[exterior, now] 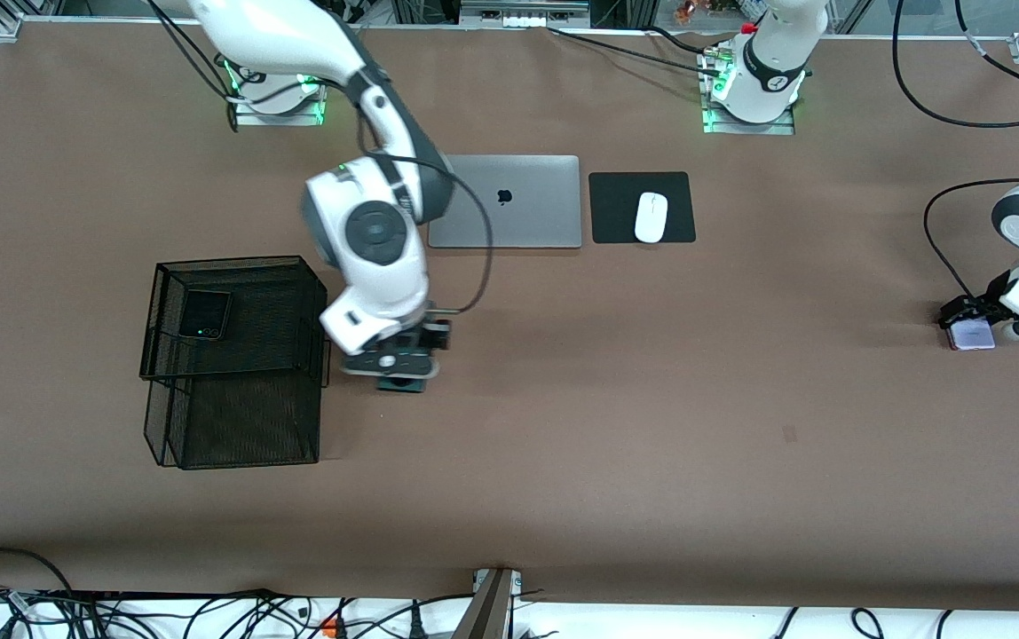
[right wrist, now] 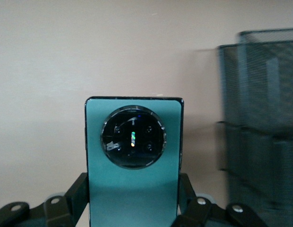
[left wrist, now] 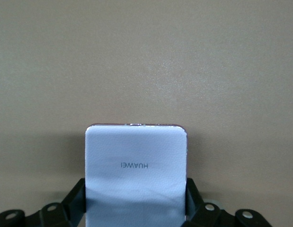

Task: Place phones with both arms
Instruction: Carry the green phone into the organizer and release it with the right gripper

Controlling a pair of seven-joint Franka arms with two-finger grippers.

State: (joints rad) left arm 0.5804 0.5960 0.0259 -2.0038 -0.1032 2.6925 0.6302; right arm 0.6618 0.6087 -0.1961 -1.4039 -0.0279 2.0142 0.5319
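Next, I release the green phone from my right gripper in the basket's upper level [exterior: 260, 314], beside the black flip phone.
My right gripper [exterior: 403, 374] is raised over the table beside the black mesh basket [exterior: 234, 390]. It is shut on the dark green phone [exterior: 406, 384]. In the right wrist view the green phone [right wrist: 133, 194], with its round camera ring, sits between the two fingers [right wrist: 75, 189] of the right gripper [right wrist: 133, 187]. A black flip phone [exterior: 206, 313] lies in the basket's upper tier. At the left arm's end of the table, my left gripper [exterior: 969, 327] is down at the pale lilac-white phone [exterior: 973, 336]. Its fingers [left wrist: 192, 194] press both edges of that phone [left wrist: 136, 156].
The mesh basket [right wrist: 260, 118] stands close to the green phone. A grey laptop [exterior: 505, 202] lies closed near the bases, with a white mouse [exterior: 651, 217] on a black pad [exterior: 616, 209] beside it. Cables run along the table's front edge.
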